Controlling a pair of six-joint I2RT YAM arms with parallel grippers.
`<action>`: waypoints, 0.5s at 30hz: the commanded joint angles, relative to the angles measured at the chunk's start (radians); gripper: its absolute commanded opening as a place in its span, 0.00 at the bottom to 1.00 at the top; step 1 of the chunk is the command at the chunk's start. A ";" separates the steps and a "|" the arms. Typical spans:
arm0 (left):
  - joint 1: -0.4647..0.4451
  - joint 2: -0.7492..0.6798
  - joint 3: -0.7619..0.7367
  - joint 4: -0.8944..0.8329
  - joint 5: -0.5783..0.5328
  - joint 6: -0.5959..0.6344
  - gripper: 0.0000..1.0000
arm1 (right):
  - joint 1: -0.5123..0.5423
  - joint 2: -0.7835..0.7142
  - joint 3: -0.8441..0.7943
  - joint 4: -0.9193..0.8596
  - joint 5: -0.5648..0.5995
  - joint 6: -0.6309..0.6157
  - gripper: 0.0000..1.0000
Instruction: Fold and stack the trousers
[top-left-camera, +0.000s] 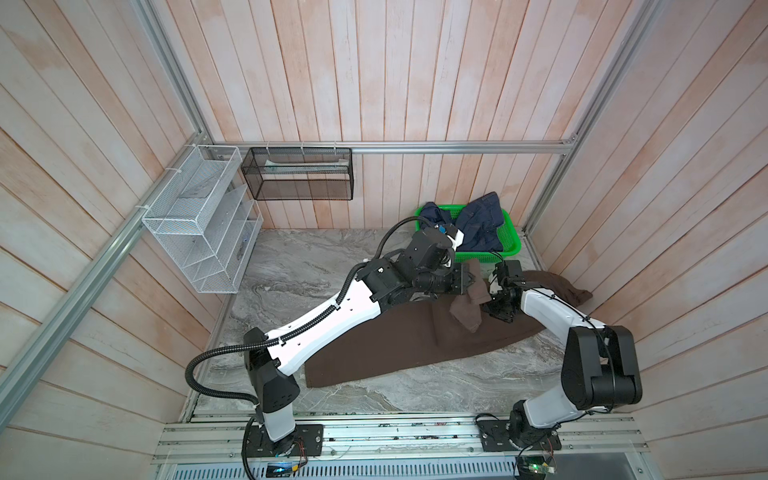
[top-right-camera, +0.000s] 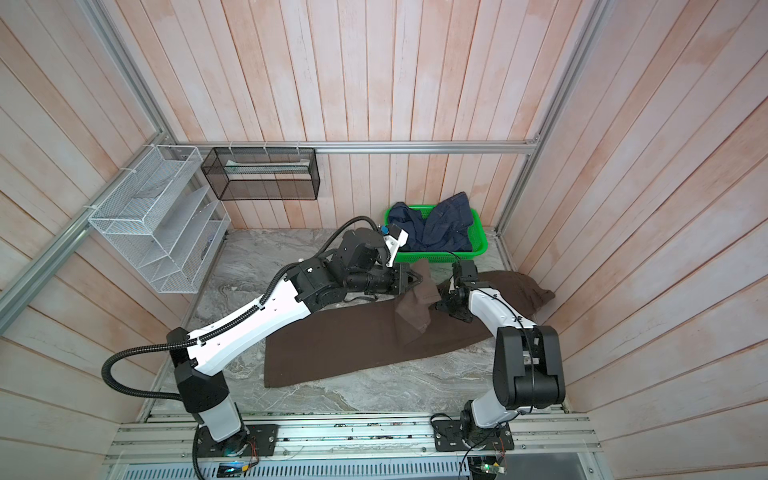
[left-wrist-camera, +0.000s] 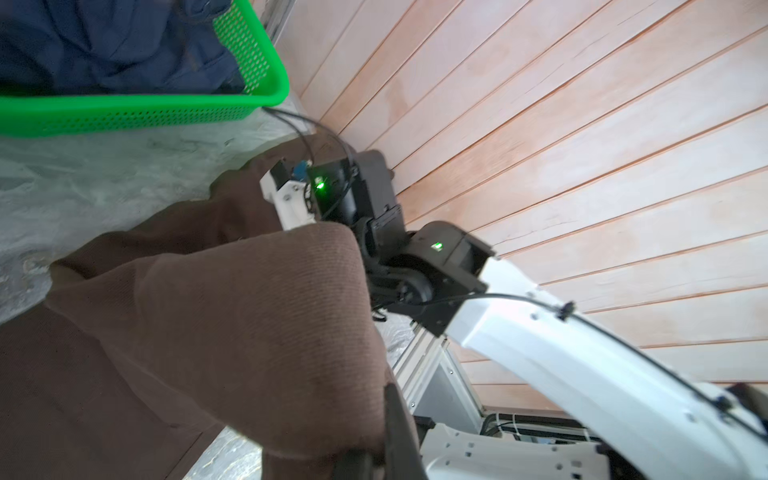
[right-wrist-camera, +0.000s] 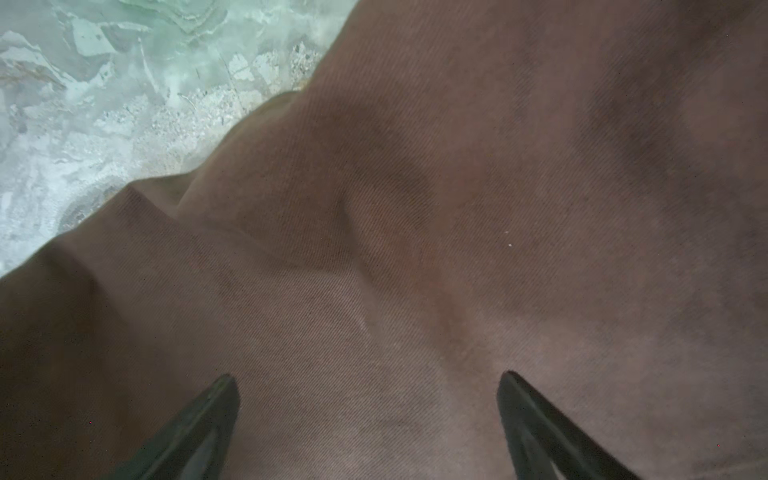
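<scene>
Next, my left gripper releases the fold on the flat end of the trousers (top-left-camera: 345, 349), well away from the green basket.
The dark brown trousers (top-left-camera: 395, 345) (top-right-camera: 332, 349) lie stretched across the marble table, one end bunched against the right wall. My left gripper (top-left-camera: 469, 280) (top-right-camera: 415, 280) is shut on a fold of them and holds a flap (top-left-camera: 467, 307) lifted above the rest. In the left wrist view the brown cloth (left-wrist-camera: 208, 311) drapes over the gripper (left-wrist-camera: 382, 436) and hides most of its fingers. My right gripper (top-left-camera: 498, 311) (right-wrist-camera: 369, 378) points down just right of the flap. It is open, with the trousers (right-wrist-camera: 415, 208) close under both fingertips and nothing between them.
A green basket (top-left-camera: 509, 245) (left-wrist-camera: 145, 112) holding a navy denim garment (top-left-camera: 478, 224) stands at the back right, just behind both grippers. A white wire rack (top-left-camera: 199, 216) and a black mesh basket (top-left-camera: 299, 174) hang on the walls at back left. The right arm (left-wrist-camera: 540, 345) is close to the left gripper.
</scene>
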 joint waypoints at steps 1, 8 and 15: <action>0.010 0.018 0.153 0.006 0.023 0.040 0.00 | -0.030 -0.053 0.003 -0.013 -0.029 0.019 0.98; 0.058 -0.127 -0.100 0.153 0.041 -0.008 0.00 | -0.100 -0.112 0.006 -0.011 -0.029 0.035 0.98; 0.151 -0.353 -0.524 0.319 0.075 -0.125 0.00 | -0.107 -0.128 0.000 0.003 -0.072 0.055 0.98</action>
